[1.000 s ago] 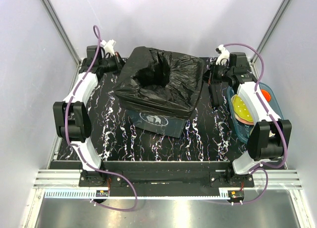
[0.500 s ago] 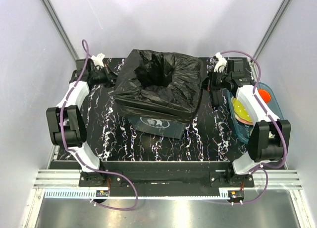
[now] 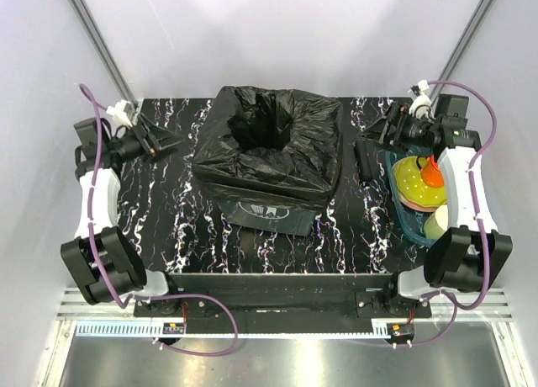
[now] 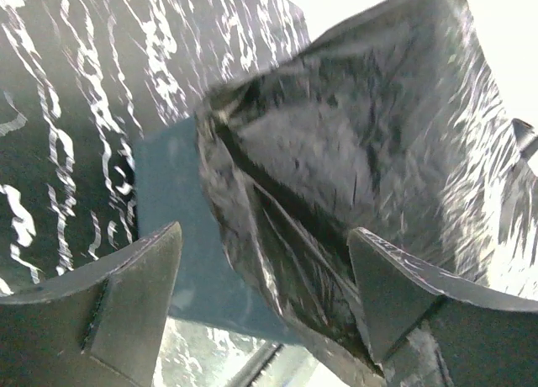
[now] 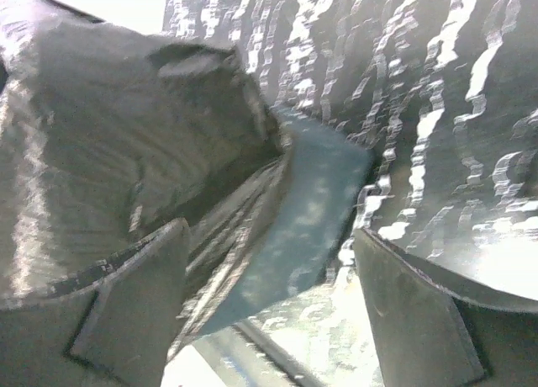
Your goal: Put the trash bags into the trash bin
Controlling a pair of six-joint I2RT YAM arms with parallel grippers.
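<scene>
The trash bag's folded-out edge (image 3: 197, 182) (image 4: 324, 341) at the near corner on my left gripper's side should be grabbed next by that gripper, to pull it down over the bin.
The dark green trash bin (image 3: 262, 207) stands mid-table, its white logo facing the near edge. The glossy black trash bag (image 3: 269, 147) lines it, folded out over the rim on all sides, with its mouth gaping upward. My left gripper (image 3: 165, 141) hangs open a short way left of the bag, apart from it. My right gripper (image 3: 376, 133) is open too, just right of the bag's far corner. In the left wrist view the bag (image 4: 361, 143) and the bin's wall (image 4: 172, 210) lie beyond the spread fingers (image 4: 139, 294). The right wrist view shows the bag (image 5: 109, 151) and the bin (image 5: 315, 223) ahead of that gripper (image 5: 273, 307).
A shallow blue tray (image 3: 409, 221) at the right edge holds a yellow plate (image 3: 418, 182), an orange piece and a pale ball. A slim black object (image 3: 363, 161) lies on the marble between the bin and the tray. Frame posts rise at both far corners.
Both grippers have opened, let go of the bag's rim and drawn back outward, the left arm swinging far to the left. The bag stays draped over the bin.
</scene>
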